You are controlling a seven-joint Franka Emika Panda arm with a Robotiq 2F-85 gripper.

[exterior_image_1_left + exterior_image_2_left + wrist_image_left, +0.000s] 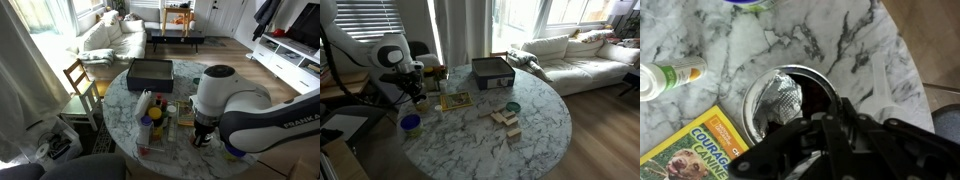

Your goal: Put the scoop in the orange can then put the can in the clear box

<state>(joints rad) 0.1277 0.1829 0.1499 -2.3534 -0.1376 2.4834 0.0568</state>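
Note:
Scoop lies beside the orange can; I should open at its rim, lift clear, take the scoop (881, 84) first.
In the wrist view the orange can (780, 95) stands upright on the marble table and is seen from above. Its inside is silvery on the left and dark on the right. I can make out the pale scoop lying on the table, to the right of the can in the wrist view. My gripper (832, 112) is right over the can's near rim, its dark fingers drawn together on the rim. In both exterior views the gripper (203, 135) (415, 95) is low over the table. The clear box (150, 128) lies beside it, holding bottles.
A yellow book (695, 150) (455, 100) and a standing bottle (670, 75) are close to the can. A blue-lidded tub stands near the table edge. A dark grey open box (150, 72), a teal bowl (512, 107) and wooden blocks (505, 120) are farther off.

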